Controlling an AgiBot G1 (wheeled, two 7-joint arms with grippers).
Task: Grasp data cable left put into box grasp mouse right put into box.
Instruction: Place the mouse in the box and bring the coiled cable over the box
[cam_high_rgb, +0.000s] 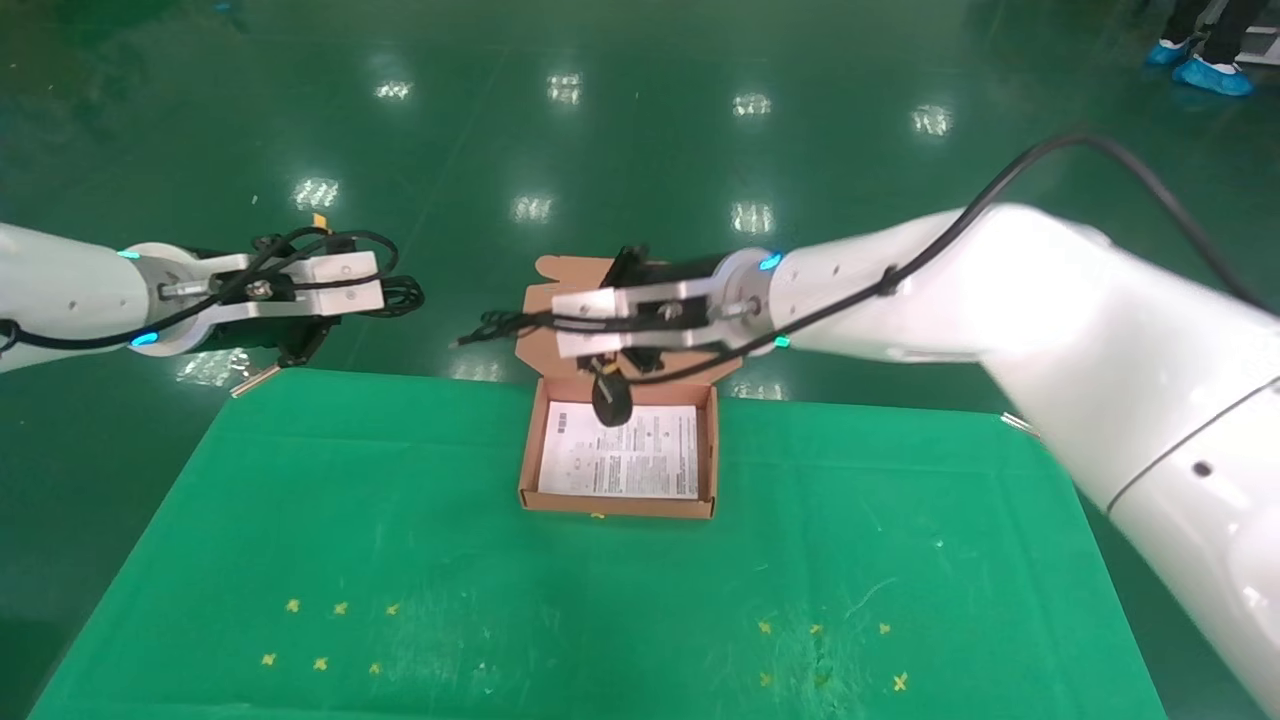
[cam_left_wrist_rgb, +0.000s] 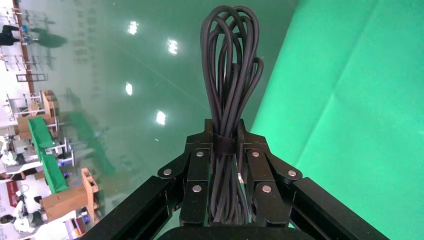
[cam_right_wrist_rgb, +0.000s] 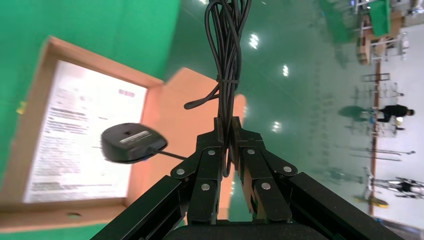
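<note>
I need to use my right gripper to place the mouse's bundled cord, now above the open box's far end, on the far part of the white printed sheet (cam_high_rgb: 659, 428) (cam_right_wrist_rgb: 107, 167) in the box.
My left gripper (cam_high_rgb: 385, 290) is shut on the data cable (cam_high_rgb: 403, 295), a bundle of long black loops, held in the air past the table's far left corner. In the left wrist view the cable (cam_left_wrist_rgb: 230, 75) sticks out between the closed fingers (cam_left_wrist_rgb: 197, 165). My right gripper (cam_high_rgb: 545, 322) is shut on the mouse's bundled cord (cam_right_wrist_rgb: 227, 50), above the far end of the open box (cam_high_rgb: 620, 505). The black mouse (cam_high_rgb: 611, 400) hangs by its cord just over the white printed sheet (cam_high_rgb: 620, 455) inside the box. In the right wrist view the mouse (cam_right_wrist_rgb: 132, 142) hangs over the box (cam_right_wrist_rgb: 100, 62).
The box's flap lid (cam_high_rgb: 560, 272) stands open behind the right gripper. The green cloth table (cam_high_rgb: 400, 560) has small yellow marks near its front. The table's far edge runs just behind the box, with green floor (cam_high_rgb: 640, 150) beyond.
</note>
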